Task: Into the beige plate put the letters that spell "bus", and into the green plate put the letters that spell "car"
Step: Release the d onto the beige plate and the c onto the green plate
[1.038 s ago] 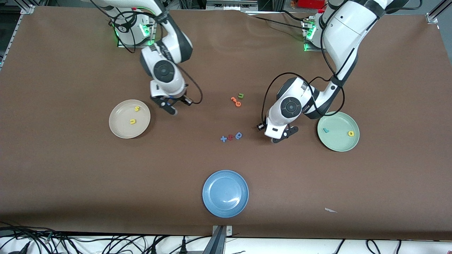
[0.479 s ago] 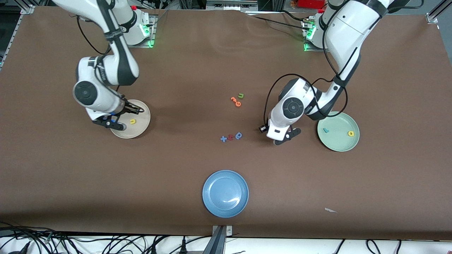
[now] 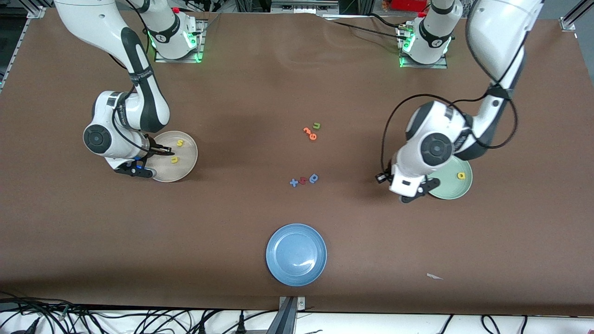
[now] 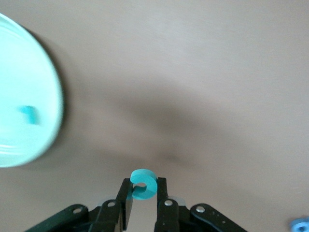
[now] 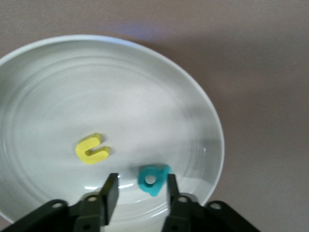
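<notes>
The robot's left gripper should release the teal c between the teal r and yellow a on the green plate (image 3: 442,172).
My left gripper (image 4: 144,186) is shut on the teal c (image 4: 143,177) and hangs over bare table just beside the green plate (image 4: 19,67). That plate holds the teal r (image 4: 28,115) and the yellow a (image 3: 461,175). In the front view my left gripper (image 3: 420,191) is at the rim of the green plate (image 3: 457,188). My right gripper (image 5: 141,182) is open low over the beige plate (image 5: 58,77). The teal b (image 5: 153,180) lies in the plate between its fingers, close to one of them. The yellow u (image 5: 92,149) and the yellow s (image 3: 180,143) also lie in the beige plate (image 3: 178,174).
Orange pieces with a green u (image 3: 312,131) lie mid-table. Nearer the camera is a row with a blue x and a blue rounded letter (image 3: 304,180). A blue plate (image 3: 296,254) sits near the front edge, and a white scrap (image 3: 434,276) lies toward the left arm's end.
My right arm swung from mid-table to the beige plate and opened, letting the teal b go. My left arm carried the teal c toward the green plate.
</notes>
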{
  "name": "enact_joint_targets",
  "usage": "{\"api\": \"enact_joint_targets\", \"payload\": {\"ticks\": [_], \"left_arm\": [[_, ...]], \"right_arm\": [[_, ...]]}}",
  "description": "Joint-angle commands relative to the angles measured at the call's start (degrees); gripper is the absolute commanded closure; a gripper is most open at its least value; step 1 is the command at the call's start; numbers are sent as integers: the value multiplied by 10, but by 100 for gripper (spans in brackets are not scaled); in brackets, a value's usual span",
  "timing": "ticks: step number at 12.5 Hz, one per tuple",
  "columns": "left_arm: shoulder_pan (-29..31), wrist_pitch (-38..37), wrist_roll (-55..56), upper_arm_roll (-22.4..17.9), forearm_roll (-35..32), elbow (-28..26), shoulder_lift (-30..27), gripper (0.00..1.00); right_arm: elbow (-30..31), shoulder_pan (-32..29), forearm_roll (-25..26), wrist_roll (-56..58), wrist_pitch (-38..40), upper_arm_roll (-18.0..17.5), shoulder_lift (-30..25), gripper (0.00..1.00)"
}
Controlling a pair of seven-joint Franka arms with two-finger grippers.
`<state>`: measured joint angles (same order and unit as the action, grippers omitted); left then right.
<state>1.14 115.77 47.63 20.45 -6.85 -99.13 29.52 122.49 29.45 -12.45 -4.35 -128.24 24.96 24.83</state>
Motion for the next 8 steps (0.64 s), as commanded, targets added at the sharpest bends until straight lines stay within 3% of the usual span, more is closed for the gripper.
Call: {"api": "enact_joint_targets", "payload": {"ticks": [1,6,8], "left_arm": [[66,-88,-136,6,4,17,-20,90],[154,-116,-312,1,-39,-1,-10,86],[163,-114,-335,0,-63,-1,3,81]], "right_arm": [[-29,0,-12,5,52,-5,-5,0],[-126,9,-12,10,158,-6,-7,0],[-196,8,-7,15,243,-5,-7,0]]}}
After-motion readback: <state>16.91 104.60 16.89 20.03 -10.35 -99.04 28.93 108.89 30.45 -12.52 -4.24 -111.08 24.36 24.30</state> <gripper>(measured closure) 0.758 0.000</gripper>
